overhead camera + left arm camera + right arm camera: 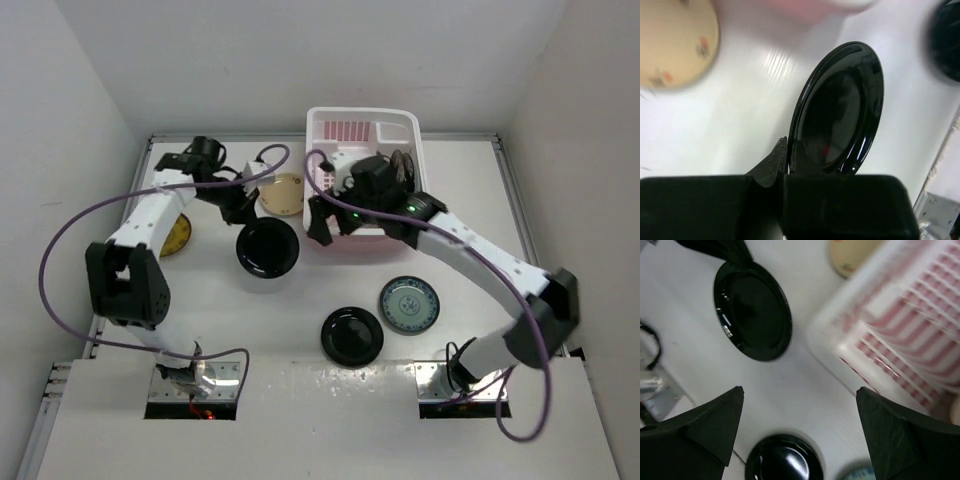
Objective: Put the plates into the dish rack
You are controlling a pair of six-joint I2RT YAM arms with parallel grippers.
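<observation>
My right gripper is to take hold next of the black plate in my left gripper by the plate's edge (pixel 297 243) (pixel 789 326) facing the dish rack.
My left gripper (pixel 243 213) is shut on the rim of a glossy black plate (pixel 268 247), left of the pale pink dish rack (pixel 333 128). In the left wrist view its fingers (pixel 776 161) pinch the plate's edge (pixel 840 110), and the plate looks tilted above the table. My right gripper (pixel 320 222) is open and empty over the rack's near left corner. In the right wrist view (pixel 800 430) it hangs over bare table between that held plate (pixel 752 310) and a second black plate (pixel 785 460). Some plates (pixel 401 165) stand in the rack's right side.
A tan plate (pixel 282 194) lies left of the rack. A yellow plate (pixel 176 236) is partly under the left arm. The second black plate (pixel 352 335) and a teal patterned plate (pixel 408 304) lie near the front. White walls enclose the table.
</observation>
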